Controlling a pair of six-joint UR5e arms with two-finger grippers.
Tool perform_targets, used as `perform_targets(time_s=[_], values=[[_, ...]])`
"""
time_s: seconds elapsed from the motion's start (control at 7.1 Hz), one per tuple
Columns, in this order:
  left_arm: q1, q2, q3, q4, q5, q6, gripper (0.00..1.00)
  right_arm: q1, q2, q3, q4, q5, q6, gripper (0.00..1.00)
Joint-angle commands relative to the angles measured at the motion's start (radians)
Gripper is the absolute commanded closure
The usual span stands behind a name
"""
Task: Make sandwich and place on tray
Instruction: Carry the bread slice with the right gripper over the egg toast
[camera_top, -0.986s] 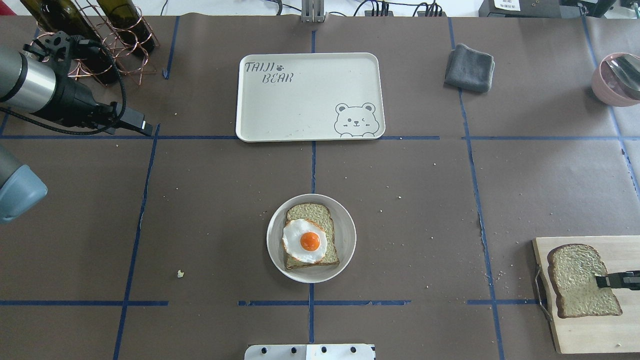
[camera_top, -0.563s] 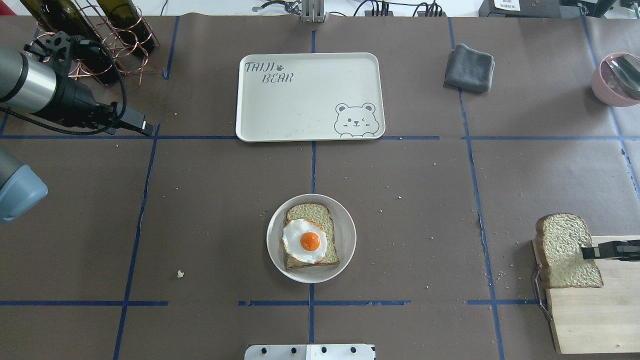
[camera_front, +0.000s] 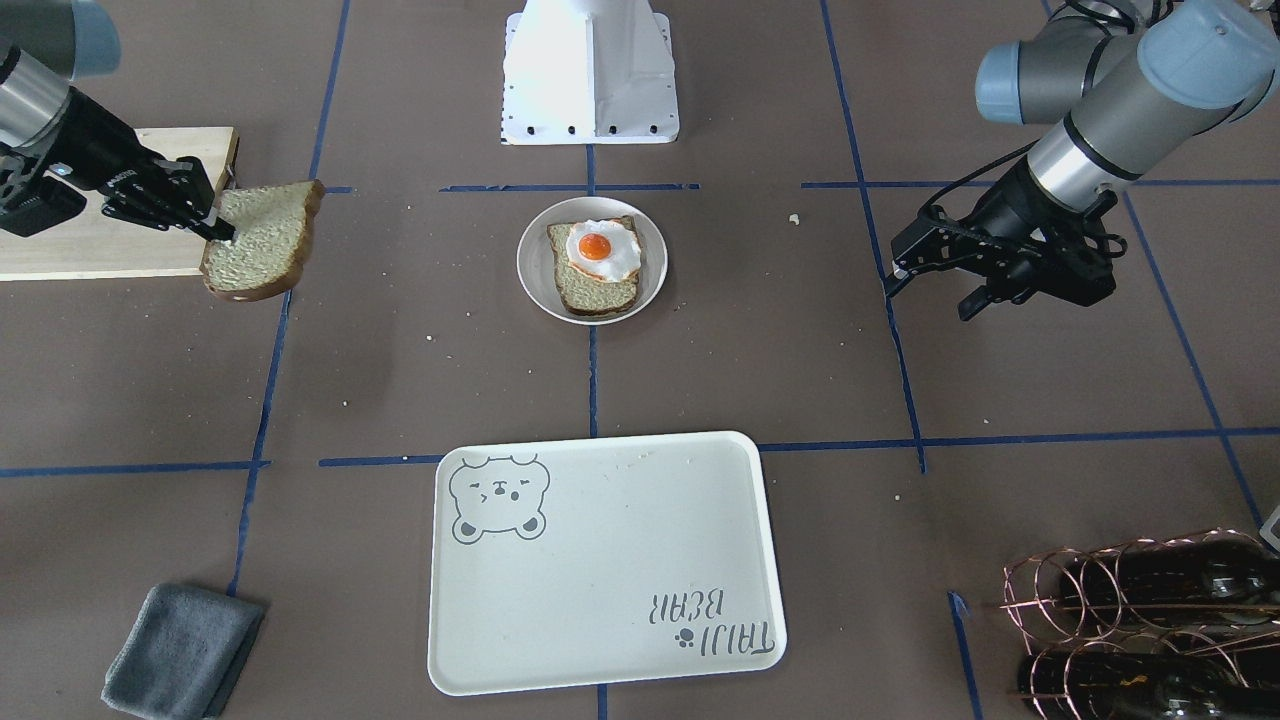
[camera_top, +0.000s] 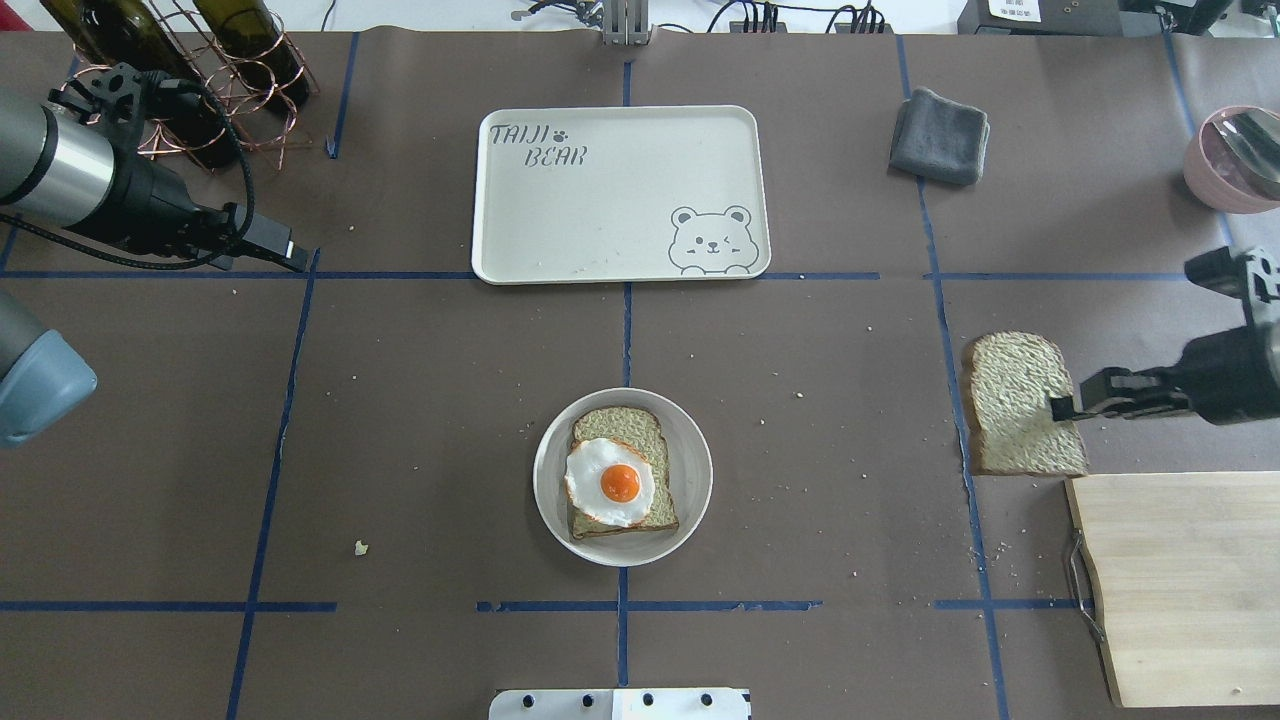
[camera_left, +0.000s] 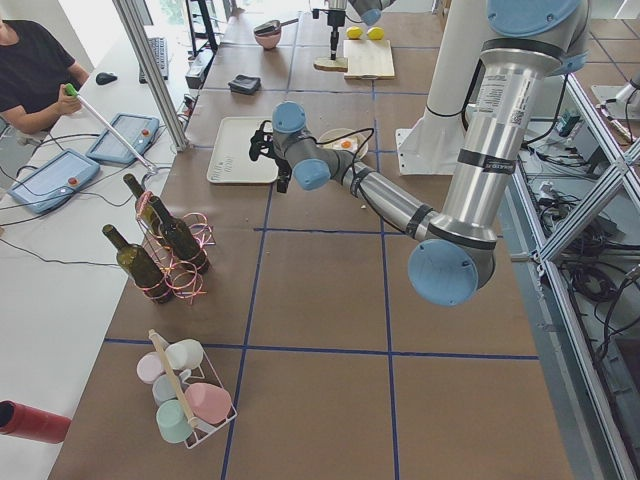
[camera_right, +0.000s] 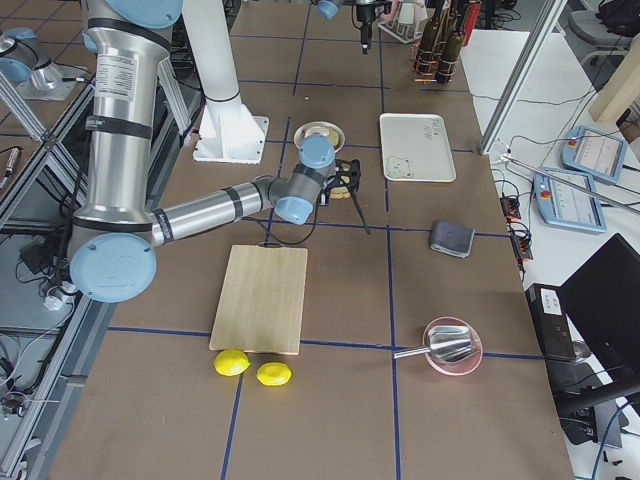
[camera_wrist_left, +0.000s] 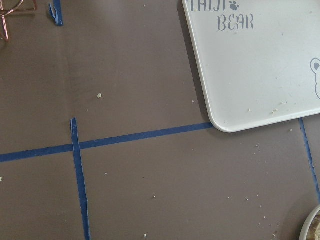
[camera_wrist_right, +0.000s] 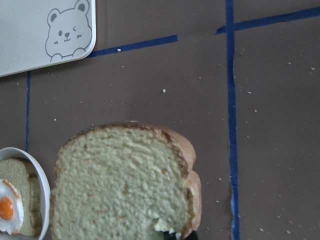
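Next, I open my right gripper and let the bread slice go on top of the fried egg on the round plate (camera_front: 601, 256) (camera_wrist_right: 11, 206).
My right gripper (camera_top: 1062, 407) is shut on the edge of a bread slice (camera_top: 1018, 402) and holds it above the table, just off the far corner of the cutting board; both show in the front view, gripper (camera_front: 222, 232) and slice (camera_front: 262, 240). The slice takes up the lower left-middle part of the right wrist view (camera_wrist_right: 120, 185). A second bread slice (camera_top: 620, 425) with the fried egg (camera_top: 610, 482) on it lies on a round plate (camera_top: 692, 440) at table centre. The cream bear tray (camera_top: 620, 195) lies beyond it, with nothing on it. My left gripper (camera_front: 928, 295) is open and hovers at the left, near the tray's corner (camera_wrist_left: 250, 65).
The wooden cutting board (camera_top: 1180, 580) lies at the near right with two lemons (camera_right: 250, 368) past its end. A grey cloth (camera_top: 938, 135) and a pink bowl with a spoon (camera_top: 1230, 160) lie far right. A copper rack with wine bottles (camera_top: 190, 60) stands far left.
My right gripper has lifted the bread slice off the cutting board and carried it away from the board, toward the far side and the table's middle. The left arm has barely moved.
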Motion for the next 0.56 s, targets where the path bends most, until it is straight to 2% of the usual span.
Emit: perform_targets(time_s=[0.0,0.14,0.42], values=[[0.001,-0.002,0.002,0.000,0.000,-0.003,0.00,-0.170,0.305,-0.008,-0.327,-0.125,0.054,1.00],[0.001,-0.003,0.005,0.000,0.000,-0.003,0.00,-0.289,0.397,-0.029,-0.381,-0.258,0.113,1.00],[0.001,-0.003,0.008,-0.002,0.000,-0.003,0.00,-0.404,0.530,-0.122,-0.400,-0.371,0.202,1.00]])
